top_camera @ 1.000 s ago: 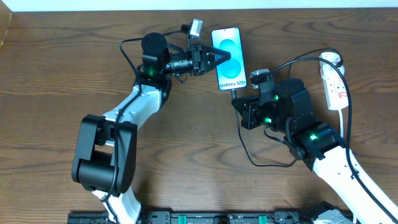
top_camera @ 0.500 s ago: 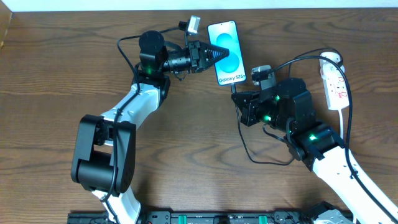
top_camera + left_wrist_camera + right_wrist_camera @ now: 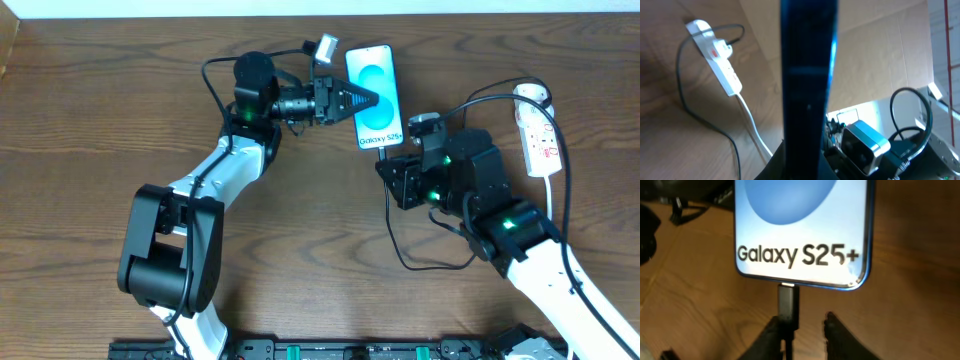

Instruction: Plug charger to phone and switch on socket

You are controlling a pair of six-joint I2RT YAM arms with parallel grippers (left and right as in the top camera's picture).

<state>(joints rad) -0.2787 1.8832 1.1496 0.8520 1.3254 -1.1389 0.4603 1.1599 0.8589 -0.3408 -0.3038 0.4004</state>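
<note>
I can see silver metal where the black connector meets the phone's port, so I need to grip the connector (image 3: 788,302) with my right gripper and push it deeper before going to the socket.
The phone (image 3: 375,95) has its lit "Galaxy S25+" screen (image 3: 800,225) facing up, and my left gripper (image 3: 356,100) is shut on its left edge. Seen from the left wrist, the phone (image 3: 807,75) is a dark edge-on bar between the jaws. The charger's black connector (image 3: 788,300) sits in the phone's bottom port. Its thin cable (image 3: 400,255) loops down, then runs right toward the socket (image 3: 541,135). My right gripper (image 3: 802,335) is open just below the phone; the connector rests against the left finger (image 3: 771,337), the right finger stands apart.
The white socket (image 3: 715,55) lies at the table's right side with a plug at its far end (image 3: 533,95) and its white cord (image 3: 752,125) trailing off. Cardboard (image 3: 880,55) shows behind it in the left wrist view.
My right gripper's jaws have opened off the connector, which stays in the phone. My left gripper and the phone have shifted slightly right and toward me.
</note>
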